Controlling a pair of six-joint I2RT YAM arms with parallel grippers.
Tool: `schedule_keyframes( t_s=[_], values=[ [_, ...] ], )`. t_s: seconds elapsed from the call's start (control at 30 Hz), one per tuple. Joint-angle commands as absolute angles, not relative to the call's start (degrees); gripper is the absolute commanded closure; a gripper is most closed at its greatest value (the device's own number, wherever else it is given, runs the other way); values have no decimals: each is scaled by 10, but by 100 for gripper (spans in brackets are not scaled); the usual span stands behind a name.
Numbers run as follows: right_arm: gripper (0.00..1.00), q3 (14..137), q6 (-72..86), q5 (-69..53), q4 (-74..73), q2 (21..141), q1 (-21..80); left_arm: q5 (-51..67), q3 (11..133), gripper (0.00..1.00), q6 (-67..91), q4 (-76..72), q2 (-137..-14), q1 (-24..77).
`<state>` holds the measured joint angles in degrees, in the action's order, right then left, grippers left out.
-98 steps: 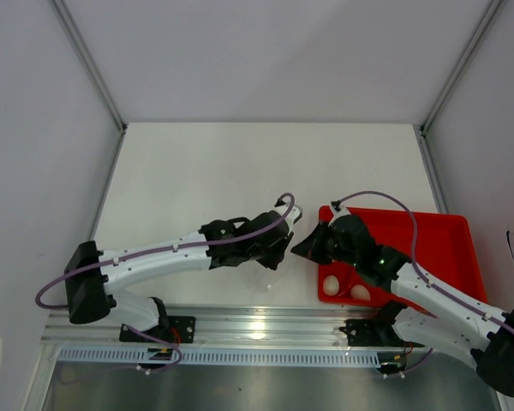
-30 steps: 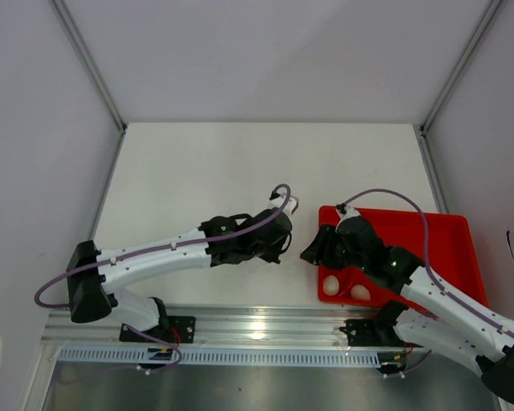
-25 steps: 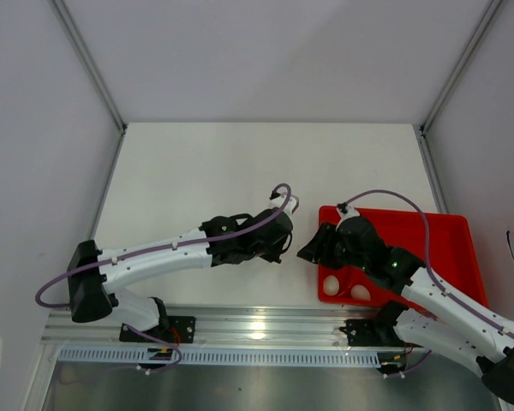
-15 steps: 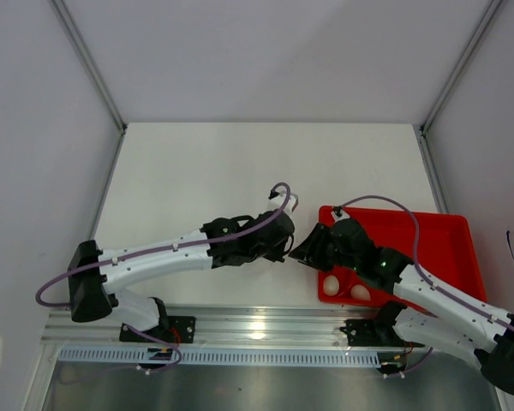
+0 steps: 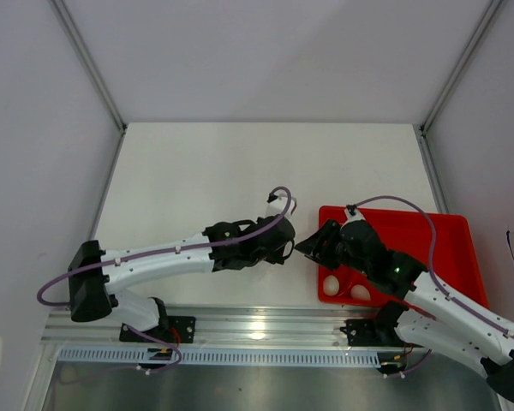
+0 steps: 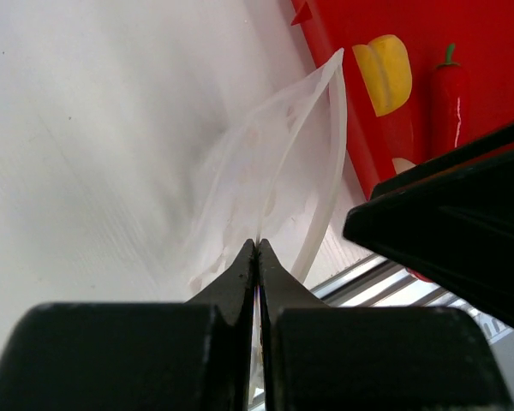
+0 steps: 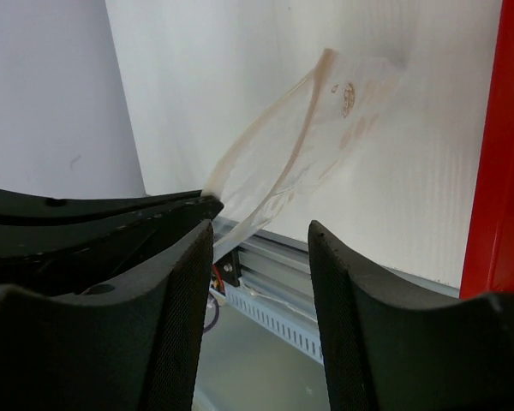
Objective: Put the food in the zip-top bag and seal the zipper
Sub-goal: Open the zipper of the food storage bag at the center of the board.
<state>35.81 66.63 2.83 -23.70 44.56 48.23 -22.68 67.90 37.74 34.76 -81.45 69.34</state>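
Next, my right gripper pinches the bag's loose rim (image 6: 326,197) and pulls it wider before getting food, because the bag's opening hangs as a narrow slit beyond my left gripper.
The zip-top bag (image 6: 270,175) is a clear floppy pouch hanging above the white table, its mouth open only a little. My left gripper (image 6: 257,246) is shut on the bag's near rim. In the right wrist view the bag (image 7: 325,137) shows a pale reddish zipper (image 7: 265,116) along its mouth. My right gripper (image 7: 261,229) stands open just before the mouth, nothing between its fingers. From above, the left gripper (image 5: 284,248) and right gripper (image 5: 307,247) nearly meet. Two whitish eggs (image 5: 331,285) (image 5: 360,292) lie in the red tray (image 5: 445,231); a yellow piece (image 6: 385,73) lies there too.
A red chili pepper (image 6: 445,107) lies beside the yellow piece in the tray. The tray's left wall (image 7: 484,171) stands close on the right of my right gripper. The metal rail (image 5: 257,330) runs along the near table edge below the bag.
My right gripper has swung slightly right, away from the bag, and back a little, ending close to the left gripper. The left gripper keeps its hold and has drifted slightly right.
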Motion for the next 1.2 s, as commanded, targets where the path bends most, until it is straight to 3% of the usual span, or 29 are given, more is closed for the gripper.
schedule_keyframes(
  t_s=[0.0, 0.5, 0.7, 0.8, 0.93, 1.07, 1.17],
  values=[
    [48, 399, 691, 89, -286, 440, 485, -245, 670, 99, 393, 331, -811, 700],
    [50, 410, 717, 78, -266, 531, 483, -262, 683, 99, 402, 330, -823, 715],
    [58, 400, 719, 70, -259, 536, 485, -249, 688, 100, 405, 328, -833, 717],
    [66, 389, 714, 69, -257, 534, 486, -233, 686, 99, 400, 318, -837, 717],
    [86, 379, 697, 74, -252, 532, 486, -215, 687, 99, 396, 312, -843, 717],
    [97, 380, 680, 76, -253, 540, 486, -203, 686, 99, 394, 307, -847, 717],
    [100, 382, 663, 70, -245, 547, 486, -200, 686, 99, 390, 306, -848, 717]
  ],
)
